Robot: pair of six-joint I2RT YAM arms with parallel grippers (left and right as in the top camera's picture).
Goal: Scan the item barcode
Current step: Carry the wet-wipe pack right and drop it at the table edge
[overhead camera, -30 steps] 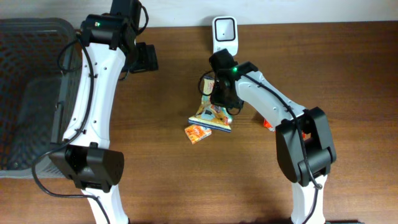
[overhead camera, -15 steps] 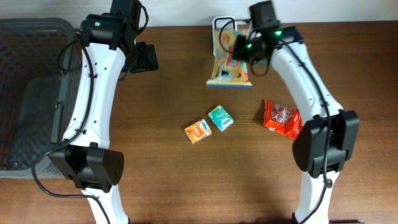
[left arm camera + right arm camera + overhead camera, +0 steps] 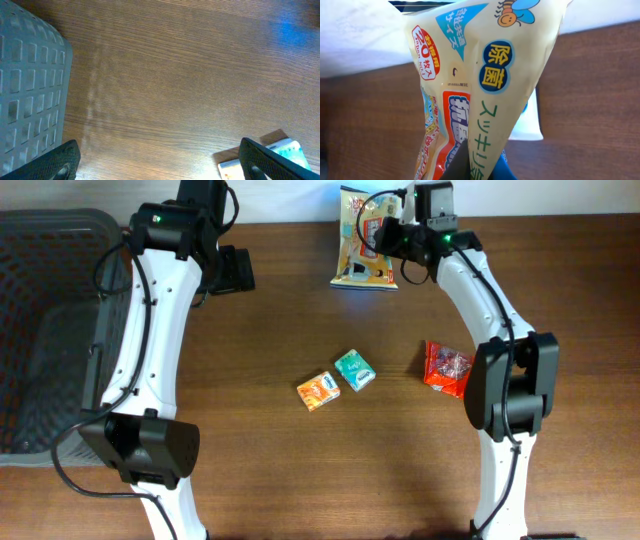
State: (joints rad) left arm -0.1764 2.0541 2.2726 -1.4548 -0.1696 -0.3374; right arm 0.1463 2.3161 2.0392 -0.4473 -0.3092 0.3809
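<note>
The robot's right gripper will set the yellow packet, now hanging at the table's back edge, down on bare wood at the table's end (image 3: 613, 389) opposite the grey basket.
The item is a yellow snack-style packet (image 3: 365, 245) with Japanese print, hanging at the table's back edge. My right gripper (image 3: 388, 235) is shut on its side, and the packet covers the scanner from above. In the right wrist view the packet (image 3: 485, 75) fills the frame, pinched between the dark fingers (image 3: 470, 165) at the bottom, with the white scanner body (image 3: 529, 122) just behind it. A blue glow shows on the table in front of the packet. My left gripper (image 3: 235, 272) hovers open over bare wood at the back left, its pads (image 3: 62, 160) far apart.
An orange box (image 3: 318, 392) and a green box (image 3: 354, 369) lie side by side mid-table. A red packet (image 3: 447, 368) lies by the right arm. A grey mesh basket (image 3: 40, 330) fills the left edge, and its wall (image 3: 30, 90) shows in the left wrist view.
My right gripper has lifted the yellow packet from mid-table, by the orange box, and carried it back over the scanner. The green box is now uncovered. The left arm has not moved.
</note>
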